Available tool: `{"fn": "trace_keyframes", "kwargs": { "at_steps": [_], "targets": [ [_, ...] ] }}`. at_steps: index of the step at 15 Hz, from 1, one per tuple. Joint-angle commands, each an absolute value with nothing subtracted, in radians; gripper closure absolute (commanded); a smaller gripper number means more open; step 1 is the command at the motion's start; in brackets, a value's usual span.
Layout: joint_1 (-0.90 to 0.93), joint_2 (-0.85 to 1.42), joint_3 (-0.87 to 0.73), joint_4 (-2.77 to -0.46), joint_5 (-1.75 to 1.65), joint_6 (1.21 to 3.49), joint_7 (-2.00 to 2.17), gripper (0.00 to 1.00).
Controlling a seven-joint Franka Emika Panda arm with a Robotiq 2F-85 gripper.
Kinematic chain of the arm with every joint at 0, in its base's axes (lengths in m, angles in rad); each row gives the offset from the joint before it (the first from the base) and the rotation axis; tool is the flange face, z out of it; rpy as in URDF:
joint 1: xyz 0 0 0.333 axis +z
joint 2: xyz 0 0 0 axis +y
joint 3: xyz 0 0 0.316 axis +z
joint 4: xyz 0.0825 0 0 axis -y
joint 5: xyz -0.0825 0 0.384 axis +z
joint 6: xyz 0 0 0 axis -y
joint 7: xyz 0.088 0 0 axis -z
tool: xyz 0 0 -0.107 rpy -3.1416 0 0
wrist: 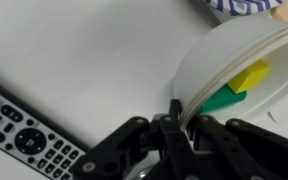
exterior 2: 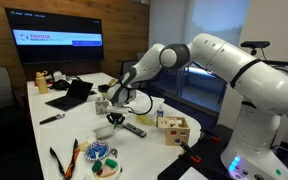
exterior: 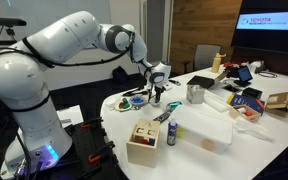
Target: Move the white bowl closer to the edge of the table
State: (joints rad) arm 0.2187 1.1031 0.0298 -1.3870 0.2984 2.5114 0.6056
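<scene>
The robot's gripper will release the white bowl near the table edge, between the wooden box and the plate of coloured items [exterior: 122, 117].
The white bowl [wrist: 224, 55] fills the right of the wrist view, with a green and a yellow block inside. My gripper [wrist: 177, 112] is shut on its rim, one finger inside and one outside. In an exterior view the bowl [exterior 2: 105, 131] sits low over the middle of the white table [exterior 2: 54, 140], with the gripper [exterior 2: 112, 119] on its right rim. In an exterior view my gripper [exterior: 157, 93] points down near the table's middle, and it partly hides the bowl.
A black remote [wrist: 24, 130] lies right next to the bowl, also seen in an exterior view [exterior 2: 134, 128]. A wooden box [exterior 2: 174, 130] stands nearby. A plate of coloured items [exterior 2: 102, 163] and tongs [exterior 2: 64, 158] lie nearer the edge. A grey square tissue box [exterior: 195, 94] and a laptop [exterior 2: 72, 95] stand further back.
</scene>
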Motion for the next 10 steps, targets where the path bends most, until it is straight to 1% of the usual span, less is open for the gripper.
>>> {"fn": "trace_keyframes", "kwargs": {
  "at_steps": [1,7,10],
  "targets": [
    [0.306,0.989,-0.051,-1.587,0.277,2.613,0.748,0.98],
    [0.537,0.886,-0.297,-1.875,0.178,2.827,1.104,0.98],
    [0.583,0.855,-0.331,-1.982,0.155,2.842,1.200,0.98]
  ]
}}
